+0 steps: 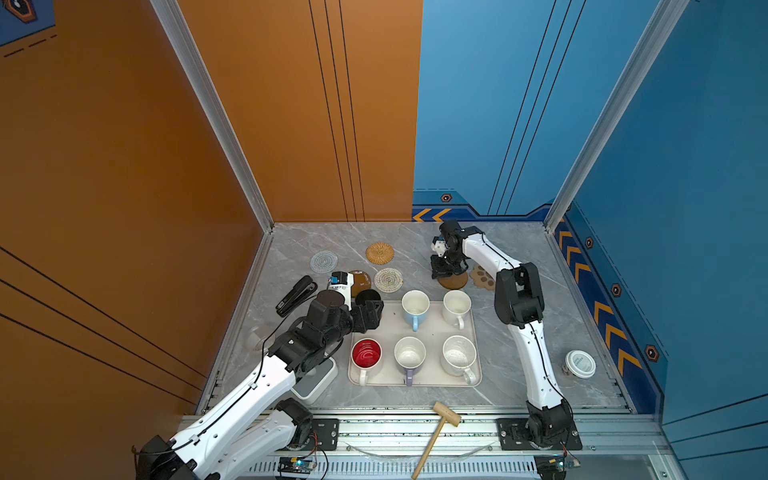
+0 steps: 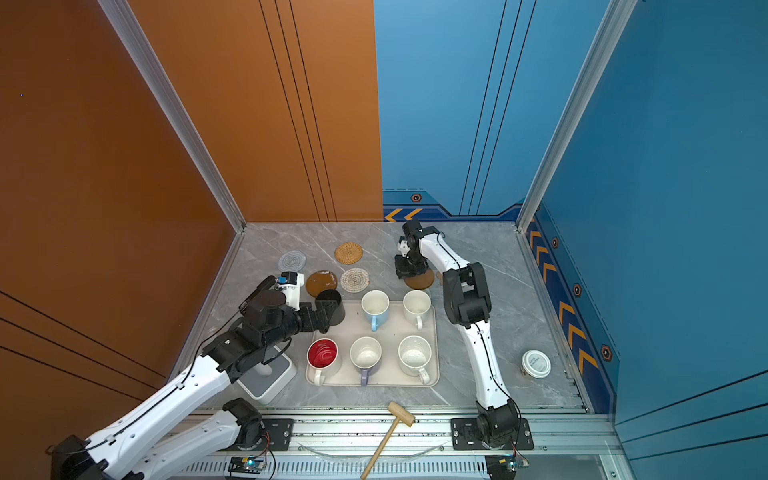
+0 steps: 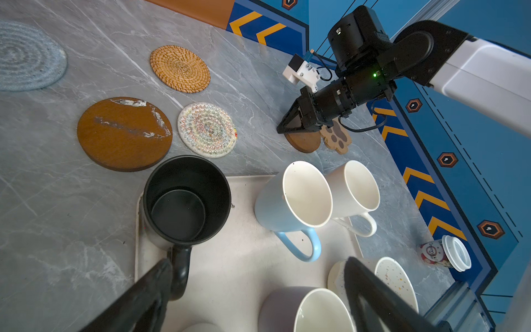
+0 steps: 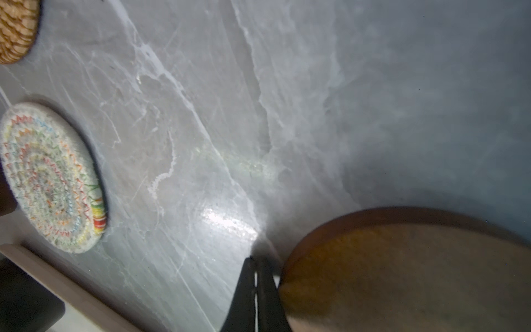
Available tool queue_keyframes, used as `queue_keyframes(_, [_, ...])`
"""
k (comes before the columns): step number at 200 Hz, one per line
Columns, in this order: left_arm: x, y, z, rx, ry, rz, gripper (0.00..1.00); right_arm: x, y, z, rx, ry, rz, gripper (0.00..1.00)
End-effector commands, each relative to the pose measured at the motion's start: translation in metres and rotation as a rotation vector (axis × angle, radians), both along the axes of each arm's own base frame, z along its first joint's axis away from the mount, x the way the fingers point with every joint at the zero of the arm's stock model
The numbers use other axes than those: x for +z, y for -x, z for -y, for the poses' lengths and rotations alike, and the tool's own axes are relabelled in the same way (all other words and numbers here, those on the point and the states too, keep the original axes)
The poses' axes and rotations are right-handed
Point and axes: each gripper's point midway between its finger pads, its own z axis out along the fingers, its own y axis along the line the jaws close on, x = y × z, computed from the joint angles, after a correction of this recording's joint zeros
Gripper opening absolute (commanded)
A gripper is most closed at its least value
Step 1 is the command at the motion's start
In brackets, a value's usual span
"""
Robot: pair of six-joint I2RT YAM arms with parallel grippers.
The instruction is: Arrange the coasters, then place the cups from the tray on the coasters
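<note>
The cream coaster is to be slid next, so my left gripper will close at the middle of the cream spiral coaster (image 1: 389, 281) (image 3: 208, 133), beside the rattan coaster.
Six cups stand on the cream tray (image 1: 390, 328): black (image 1: 368, 297), light blue (image 1: 415, 307), cream (image 1: 456, 305), red-inside (image 1: 366, 355), lavender (image 1: 410, 357) and speckled (image 1: 459, 355). My left gripper (image 3: 257, 260) hangs open over the tray, one finger (image 3: 155, 284) beside the black cup's handle (image 3: 179, 270). Behind the tray lie two spiral coasters (image 1: 323, 262) (image 1: 388, 279), a rattan one (image 1: 380, 252) and a glossy brown one (image 1: 360, 279). My right gripper (image 4: 255, 260) is shut and empty, its tips low beside the matte brown coaster (image 4: 402, 273). The paw coaster (image 1: 482, 276) lies next to that.
A black stapler (image 1: 295, 295) lies left of the tray, and a white-and-grey square device (image 1: 316, 382) sits under my left arm. A white-lidded jar (image 1: 580, 363) stands at the right. A wooden mallet (image 1: 436, 432) rests on the front rail. Walls close three sides.
</note>
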Motion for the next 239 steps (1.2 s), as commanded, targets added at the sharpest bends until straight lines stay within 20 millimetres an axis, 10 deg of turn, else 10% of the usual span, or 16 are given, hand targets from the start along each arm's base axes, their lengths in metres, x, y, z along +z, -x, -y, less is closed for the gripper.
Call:
queue_keyframes(1, [0.015,-0.005,0.002,0.003,0.013,0.028,0.94,-0.019,0.009,0.024,-0.009,0.071,-0.047,0.00])
queue_keyframes(59, [0.017,-0.006,0.005,0.002,0.014,0.030,0.94,-0.010,0.000,0.028,-0.021,0.046,-0.007,0.00])
queue_keyframes(105, [0.034,-0.021,0.014,-0.013,-0.007,0.058,0.91,0.045,-0.016,0.008,-0.018,-0.081,0.131,0.00])
queue_keyframes(155, [0.063,-0.067,0.038,-0.059,-0.130,0.008,0.81,0.097,-0.018,-0.004,-0.019,-0.148,0.222,0.00])
queue_keyframes(239, [0.042,-0.166,0.038,-0.041,-0.374,-0.172,0.70,0.160,0.009,-0.014,-0.071,-0.186,0.373,0.00])
